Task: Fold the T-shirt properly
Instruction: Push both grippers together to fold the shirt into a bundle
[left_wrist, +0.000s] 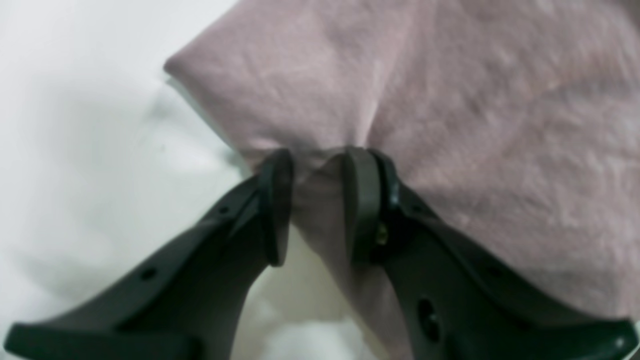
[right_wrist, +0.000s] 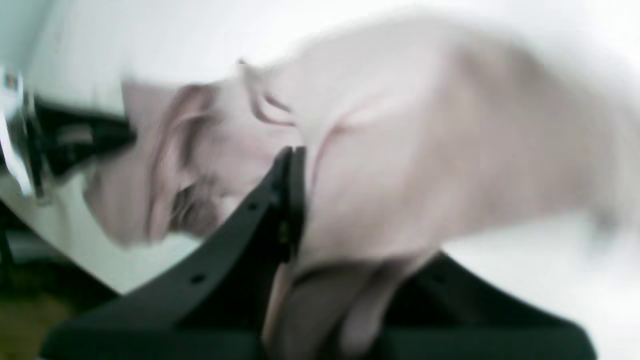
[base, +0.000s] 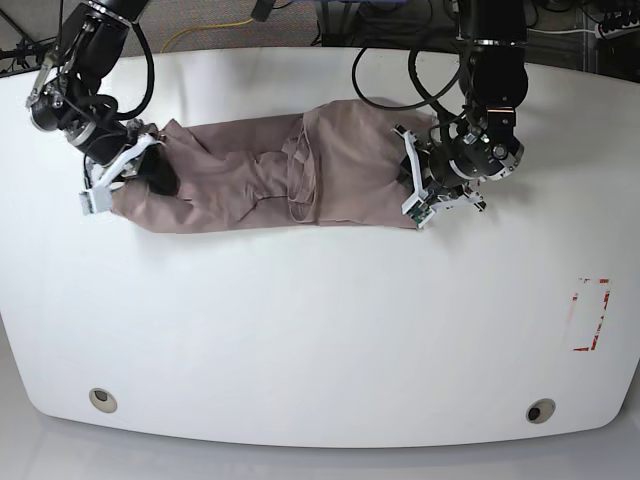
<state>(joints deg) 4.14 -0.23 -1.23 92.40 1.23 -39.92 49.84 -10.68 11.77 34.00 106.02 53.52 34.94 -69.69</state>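
I am going to use my right gripper to lay the gathered end of the T-shirt down on its wide part (base: 338, 192), next to the raised crease.
The mauve-brown T-shirt (base: 280, 175) lies folded into a long wrinkled band across the back of the white table (base: 320, 330). My left gripper (base: 412, 185) is at the band's right end. In the left wrist view the gripper (left_wrist: 317, 172) is shut, with a fold of the shirt (left_wrist: 450, 100) pinched between its black fingers (left_wrist: 275, 200). My right gripper (base: 148, 172) is at the band's left end. The right wrist view is blurred; there the gripper (right_wrist: 325, 235) has cloth (right_wrist: 400, 150) bunched in it, covering one finger, and only the other finger (right_wrist: 290, 200) shows.
A red-outlined rectangle (base: 590, 315) is marked near the table's right edge. Two round holes (base: 100, 399) (base: 540, 411) sit near the front edge. Cables (base: 390, 60) hang behind the shirt at the back.
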